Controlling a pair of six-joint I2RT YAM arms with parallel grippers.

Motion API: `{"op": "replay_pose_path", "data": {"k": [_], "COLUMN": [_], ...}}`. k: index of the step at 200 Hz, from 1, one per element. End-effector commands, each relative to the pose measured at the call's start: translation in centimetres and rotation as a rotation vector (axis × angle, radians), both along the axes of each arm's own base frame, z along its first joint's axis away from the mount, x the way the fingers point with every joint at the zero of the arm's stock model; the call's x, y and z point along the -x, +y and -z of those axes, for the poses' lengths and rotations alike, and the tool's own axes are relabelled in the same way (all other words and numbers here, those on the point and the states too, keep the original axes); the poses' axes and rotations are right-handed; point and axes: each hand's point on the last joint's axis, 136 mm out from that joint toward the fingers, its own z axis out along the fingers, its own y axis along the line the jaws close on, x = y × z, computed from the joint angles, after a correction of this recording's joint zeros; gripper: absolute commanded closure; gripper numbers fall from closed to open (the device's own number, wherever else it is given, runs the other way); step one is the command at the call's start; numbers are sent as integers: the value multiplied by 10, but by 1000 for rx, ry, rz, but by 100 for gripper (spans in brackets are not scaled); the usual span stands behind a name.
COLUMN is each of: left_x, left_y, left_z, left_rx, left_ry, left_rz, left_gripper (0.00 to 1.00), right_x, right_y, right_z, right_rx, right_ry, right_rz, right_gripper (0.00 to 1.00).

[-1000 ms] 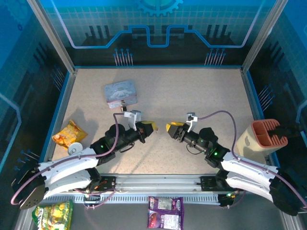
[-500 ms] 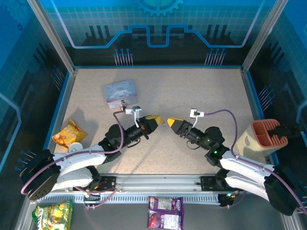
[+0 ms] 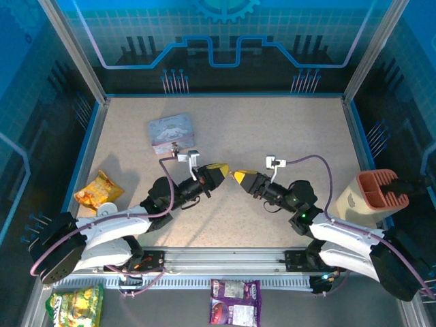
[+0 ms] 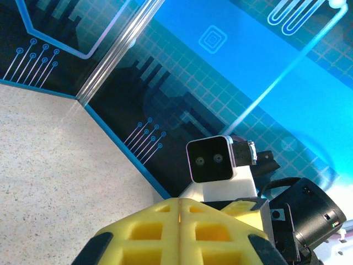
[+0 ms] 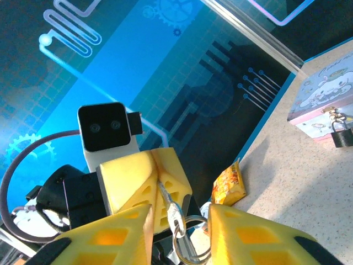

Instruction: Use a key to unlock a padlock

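Note:
The key is held by its blade in my left gripper, so my right gripper needs to take the head point(image 5: 176, 216) and turn the key before my left gripper grips it again.
Above the middle of the table my two grippers meet tip to tip. My left gripper point(image 3: 223, 169) point(image 4: 179, 207) is shut on the key's blade. The key point(image 5: 176, 212) is thin and grey, and its head and a wire ring hang out of the left gripper's yellow fingers point(image 5: 132, 176). My right gripper point(image 3: 238, 176) point(image 5: 179, 221) is open, with one finger on each side of the key's head and a gap on both sides. The padlock point(image 5: 341, 134) point(image 3: 176, 146), dark with a thin shackle, hangs at the front of the pale tin point(image 3: 170, 131) point(image 5: 325, 102) at the back left.
An orange snack bag point(image 3: 100, 190) point(image 5: 229, 185) lies near the left wall. A beige holder with a reddish top point(image 3: 371, 194) stands at the right edge. Two packets point(image 3: 235, 301) point(image 3: 75, 306) lie below the front rail. Blue walls enclose the table.
Both grippers have moved toward each other and upward, closing the gap between their tips. The right gripper's jaws have narrowed around the key's head.

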Motion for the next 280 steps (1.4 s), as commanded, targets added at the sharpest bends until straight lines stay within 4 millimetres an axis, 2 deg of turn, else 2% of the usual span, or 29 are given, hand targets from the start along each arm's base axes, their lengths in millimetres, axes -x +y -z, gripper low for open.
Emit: {"op": "replay_pose_path", "data": {"k": [1,72,98,148,168,175,191,206,216,247,280], "left_x": [3,4,4,3,2,0,-6,-16,-20,-20,-15], "left_y": [0,-4,-7,-5,-5,-5,-2,11,21,44,44], "left_z": [-23,-25,-18,-8,-1,1,12,29,34,38,43], "left_rx": [60,62,54,42,22,13,-56,-163,-212,-262,-305], "left_ry": [-48,-45,-25,-3,15,25,92,211,279,442,590], "left_rz": [17,41,53,41,36,31,-8,-88,-132,-159,-130], "left_gripper": [100,100,100,100,100,94,70,46,38,34,35], "right_x": [9,14,14,13,12,12,10,9,7,2,3], "right_y": [5,15,15,12,12,13,11,5,-1,-9,0], "right_z": [-17,-22,-23,-19,-18,-16,-11,-3,6,13,7], "right_rx": [-23,-11,-2,51,103,135,247,440,600,929,1057], "right_ry": [-79,-106,-113,-117,-124,-129,-156,-225,-284,-494,-663], "right_rz": [-38,-72,-65,-38,-21,-13,40,131,209,377,478], "right_gripper": [71,80,83,100,100,100,100,100,100,100,100]}}
